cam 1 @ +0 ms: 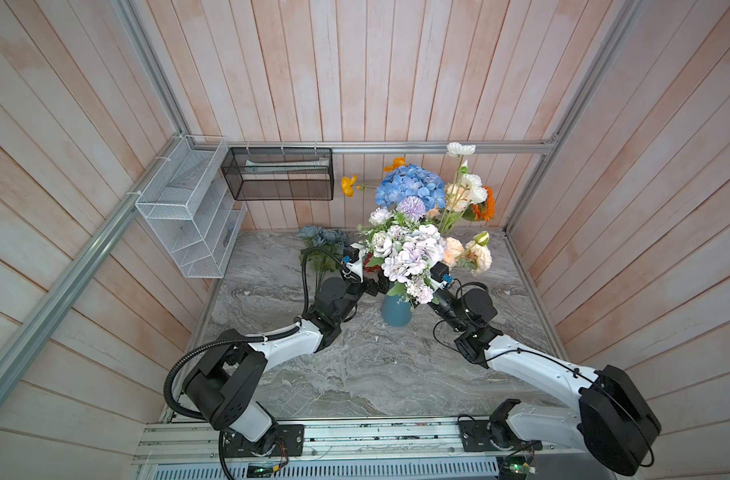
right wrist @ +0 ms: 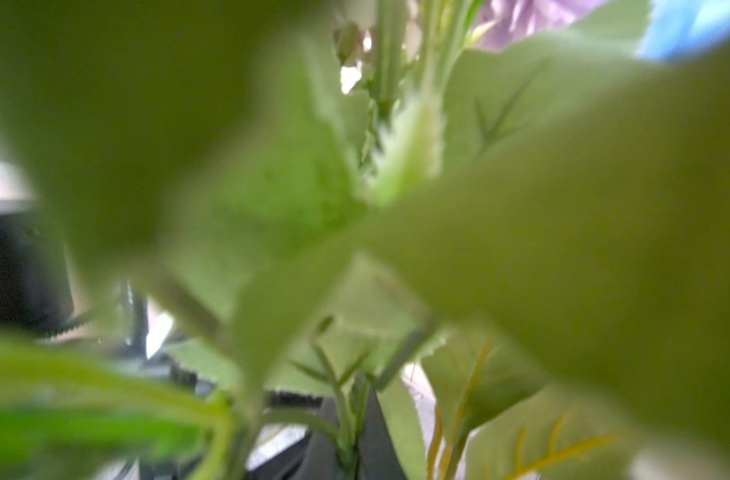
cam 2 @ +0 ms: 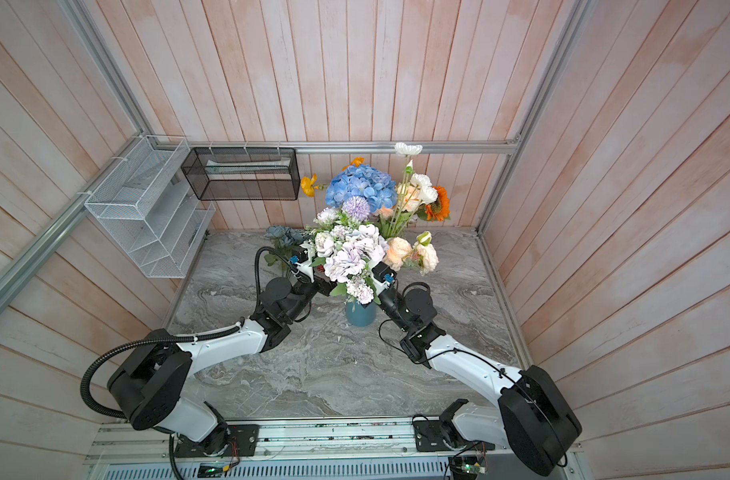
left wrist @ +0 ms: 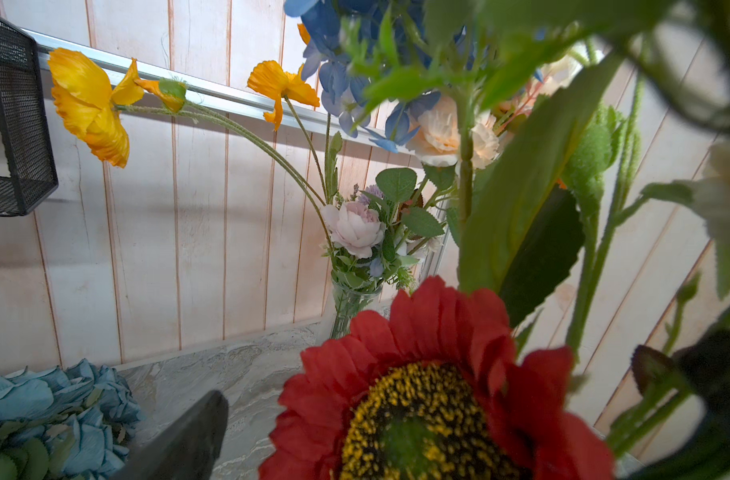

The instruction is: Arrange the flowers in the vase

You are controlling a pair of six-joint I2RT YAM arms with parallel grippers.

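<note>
The robot's right gripper pinches a thin green stem and the white-lilac flowers sit high over the blue vase, so it should let them down into the vase (cam 1: 396, 311), release the stem and back away.
The blue vase (cam 1: 396, 316) (cam 2: 360, 316) stands mid-table between my two arms, with white-lilac flowers (cam 1: 409, 257) rising from it. Behind it are a blue hydrangea (cam 1: 411, 185), orange poppies (left wrist: 89, 104), peach roses (cam 1: 477, 255) and an orange sunflower (cam 1: 484, 205); their stems go into a clear glass vase (left wrist: 350, 301). Dusty-blue roses (cam 1: 323, 239) (left wrist: 51, 411) lie on the table at the back left. My left gripper (cam 1: 376, 286) is open left of the blue vase, with a red sunflower (left wrist: 429, 395) between its fingers (left wrist: 184, 440). My right gripper (right wrist: 352, 446) is shut on a thin green stem among blurred leaves.
A white wire rack (cam 1: 188, 208) hangs on the left wall and a black mesh basket (cam 1: 278, 174) on the back wall. Wooden walls enclose the marble table (cam 1: 355, 374) on three sides. Leaves crowd the right wrist view.
</note>
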